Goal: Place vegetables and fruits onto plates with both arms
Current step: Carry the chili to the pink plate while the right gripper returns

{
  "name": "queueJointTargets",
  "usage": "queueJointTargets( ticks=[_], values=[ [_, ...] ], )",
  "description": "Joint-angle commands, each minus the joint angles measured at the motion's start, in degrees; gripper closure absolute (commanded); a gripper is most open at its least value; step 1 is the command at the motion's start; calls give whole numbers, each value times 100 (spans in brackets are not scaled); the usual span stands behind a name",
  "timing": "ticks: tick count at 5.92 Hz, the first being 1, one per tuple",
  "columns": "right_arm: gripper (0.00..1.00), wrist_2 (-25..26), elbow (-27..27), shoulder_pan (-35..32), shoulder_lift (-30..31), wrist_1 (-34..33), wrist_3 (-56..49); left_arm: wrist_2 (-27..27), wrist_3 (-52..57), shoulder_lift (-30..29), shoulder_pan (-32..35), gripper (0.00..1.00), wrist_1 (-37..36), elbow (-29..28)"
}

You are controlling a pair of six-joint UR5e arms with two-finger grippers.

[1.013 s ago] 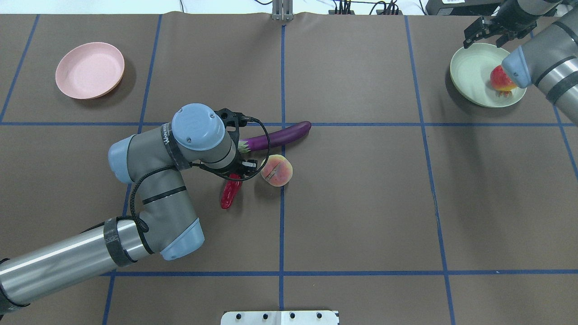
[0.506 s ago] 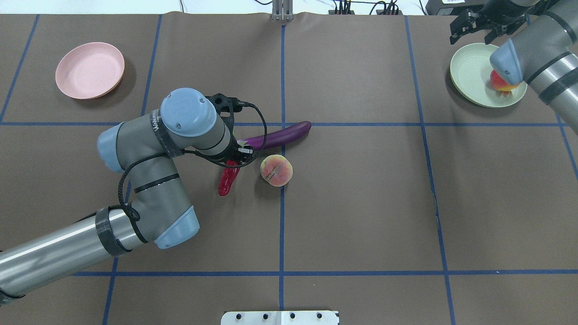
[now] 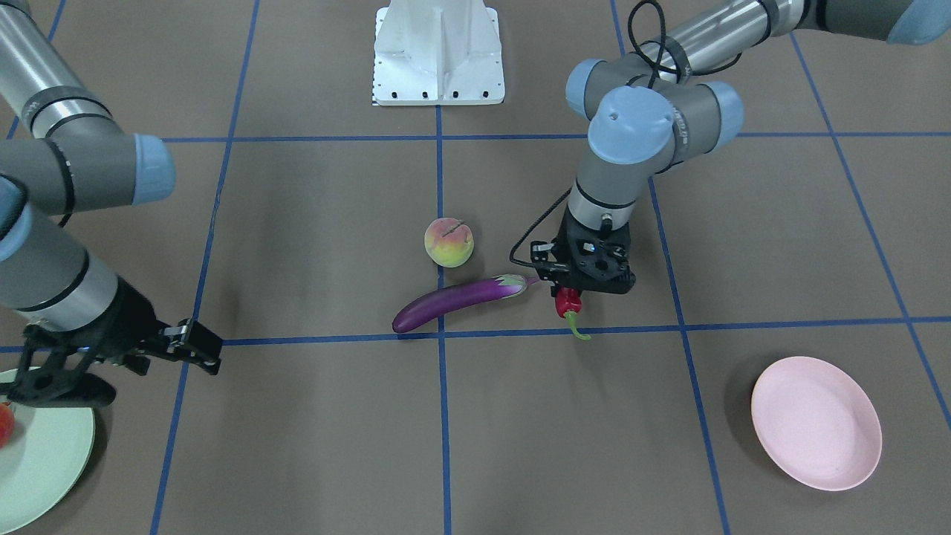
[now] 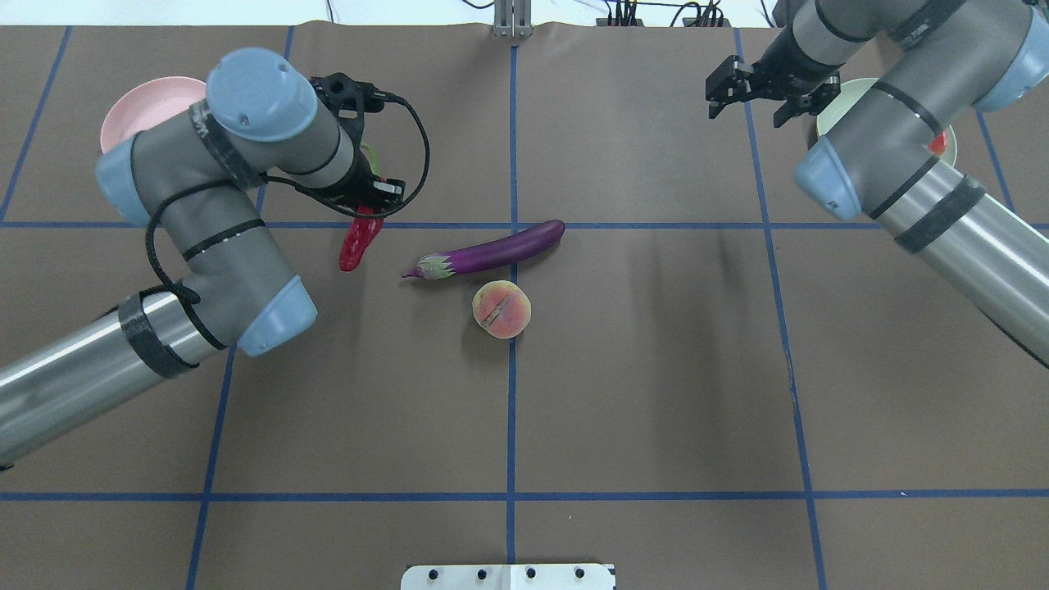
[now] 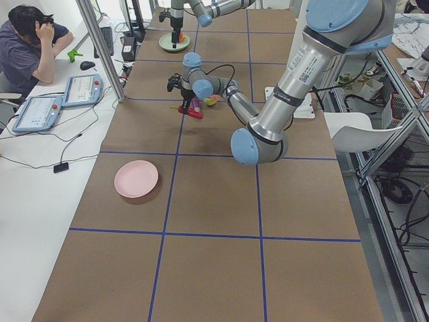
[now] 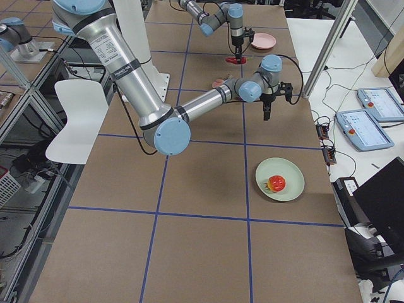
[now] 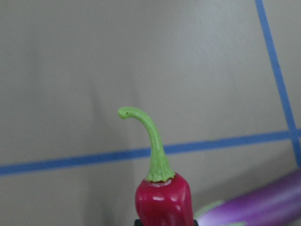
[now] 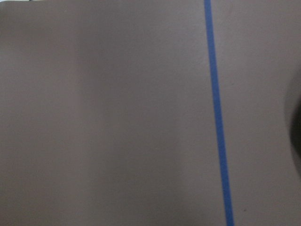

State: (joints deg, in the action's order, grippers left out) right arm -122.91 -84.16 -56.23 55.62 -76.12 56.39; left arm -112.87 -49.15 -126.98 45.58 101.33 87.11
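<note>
Next, I release the dark red chili pepper, now held off the table, from my left gripper on the middle of the pink plate [image 3: 813, 425].
My left gripper [image 4: 366, 206] is shut on the dark red chili pepper [image 4: 357, 242] and holds it off the table, left of the purple eggplant [image 4: 492, 250]. The chili's green stem shows in the left wrist view [image 7: 155, 146]. The peach [image 4: 501, 309] lies just in front of the eggplant. The pink plate [image 4: 139, 115] is partly hidden behind my left arm. My right gripper [image 4: 754, 102] is open and empty, left of the mint green plate [image 4: 826, 115], which holds the red-orange fruit [image 6: 276, 184]. The plate is mostly hidden by the arm in the overhead view.
The white base block [image 4: 508, 576] stands at the table's near edge. Blue tape lines grid the brown table. In the front-facing view the pink plate [image 3: 816, 433] sits right of the chili [image 3: 568, 303], with bare table between them.
My left gripper has lifted the chili and carried it left and away, towards the pink plate. My right arm has swung left, off the green plate.
</note>
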Motion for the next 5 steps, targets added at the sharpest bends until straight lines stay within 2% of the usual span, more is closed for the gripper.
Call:
queueJointTargets(
  ticks=[1, 2, 3, 5],
  values=[
    [0, 598, -860, 758, -24, -835, 617, -1048, 1401, 6, 1035, 100, 0, -717],
    [0, 749, -1222, 1032, -277, -1496, 836, -1357, 2191, -20, 1441, 100, 18, -1374],
    [0, 1203, -1191, 1522, -514, -1572, 1421, -1369, 3035, -38, 1767, 100, 27, -1902],
    [0, 1689, -1112, 2201, -858, -1607, 2127, -1361, 4119, -221, 2199, 100, 62, -2861]
  ],
)
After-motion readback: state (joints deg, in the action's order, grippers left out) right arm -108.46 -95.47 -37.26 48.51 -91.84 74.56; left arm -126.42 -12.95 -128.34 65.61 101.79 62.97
